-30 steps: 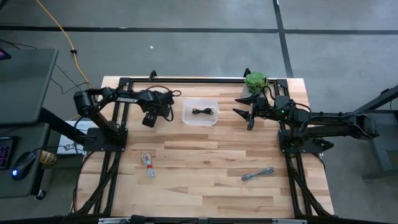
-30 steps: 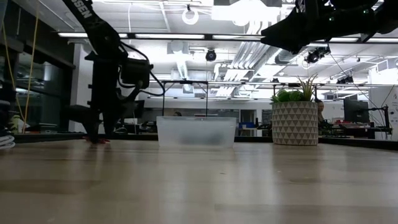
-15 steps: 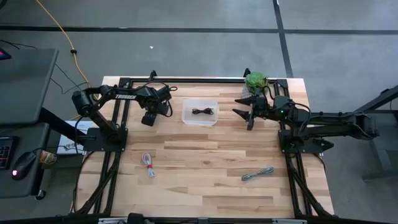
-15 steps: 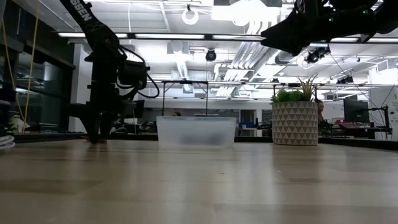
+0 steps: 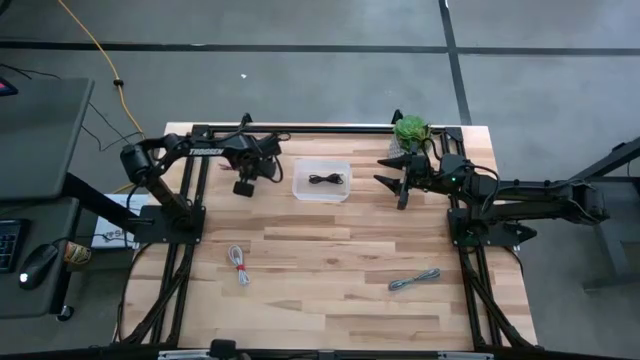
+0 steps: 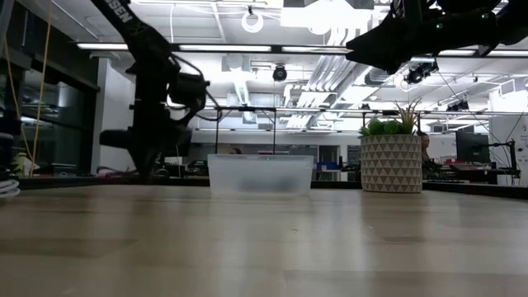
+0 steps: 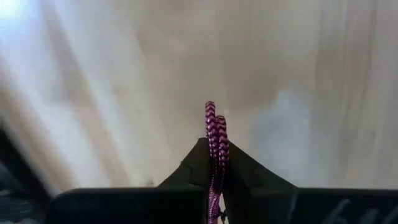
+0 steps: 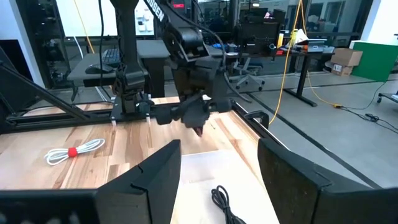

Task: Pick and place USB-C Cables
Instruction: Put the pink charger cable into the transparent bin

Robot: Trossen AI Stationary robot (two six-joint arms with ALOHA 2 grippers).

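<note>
The robot's left gripper will set the dark red cable down in the clear container, just on the near side of the black cable (image 5: 322, 188).
A dark red braided USB-C cable (image 7: 215, 127) sticks out between the fingers of my left gripper (image 7: 214, 155), which is shut on it. This gripper (image 5: 243, 187) is left of the clear container (image 5: 300, 192) at the far middle of the table. A black cable (image 5: 326, 180) lies inside the container. On the bare wood lie a white cable with a red tie (image 5: 238, 264) at the near left and a grey cable (image 5: 414, 281) at the near right. My right gripper (image 5: 392, 185) hangs open, right of the container and above the table. My left gripper pinches the dark red cable between its two fingers. The bundle's folded loop end (image 7: 212, 118) stands out a little past the fingertips, and the strands run back between them. The rest of the cable is hidden behind the fingers.
A potted plant (image 5: 410, 128) stands at the far right, behind my right arm. Black frame rails (image 5: 300, 130) run along the table's far edge and both sides. Open wood lies across the table's middle and near half.
My left gripper has moved toward the table's far edge and a little toward the container. It has risen off the spot on the table where the dark red cable lay under its fingers. The cable now goes along with the gripper.
</note>
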